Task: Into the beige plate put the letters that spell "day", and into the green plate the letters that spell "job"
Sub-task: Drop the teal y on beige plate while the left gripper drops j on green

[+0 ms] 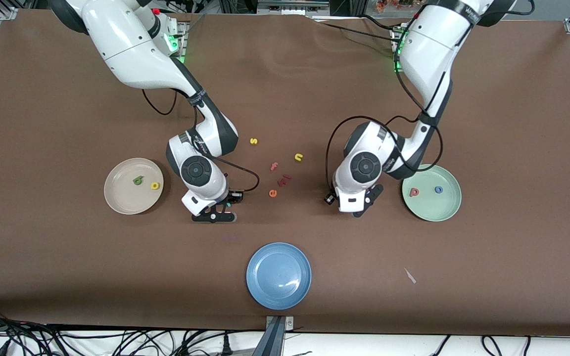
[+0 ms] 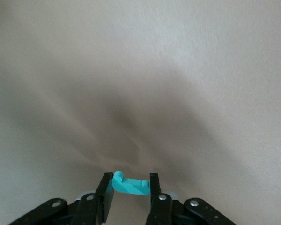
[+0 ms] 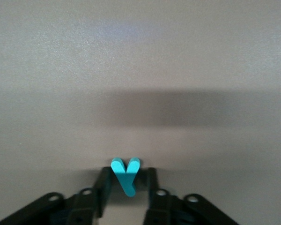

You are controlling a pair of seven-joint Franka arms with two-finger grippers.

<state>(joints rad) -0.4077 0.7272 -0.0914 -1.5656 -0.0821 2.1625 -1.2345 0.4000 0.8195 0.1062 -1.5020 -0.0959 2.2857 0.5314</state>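
Next, I release the teal j from my left gripper in the green plate [image 1: 425,198], between salmon b and blue o.
My left gripper [image 2: 129,180] is shut on the teal j [image 2: 131,186], one finger at each end of it. In the front view this gripper [image 1: 359,210] is low over the table beside the green plate [image 1: 438,210], which holds the salmon b [image 1: 414,192] and the blue o [image 1: 438,189]. My right gripper [image 3: 129,176] has its fingers closed on the teal y [image 3: 126,174]. It [image 1: 214,216] is down at the table beside the beige plate [image 1: 117,198], which holds the green a [image 1: 138,181] and the yellow d [image 1: 155,186].
Between the two arms lie a yellow s [image 1: 253,141], a yellow n [image 1: 299,157], a salmon f [image 1: 274,166], a red piece [image 1: 283,179] and an orange e [image 1: 273,193]. A blue plate [image 1: 260,291] sits nearer the front camera. A white scrap [image 1: 409,275] lies near it.
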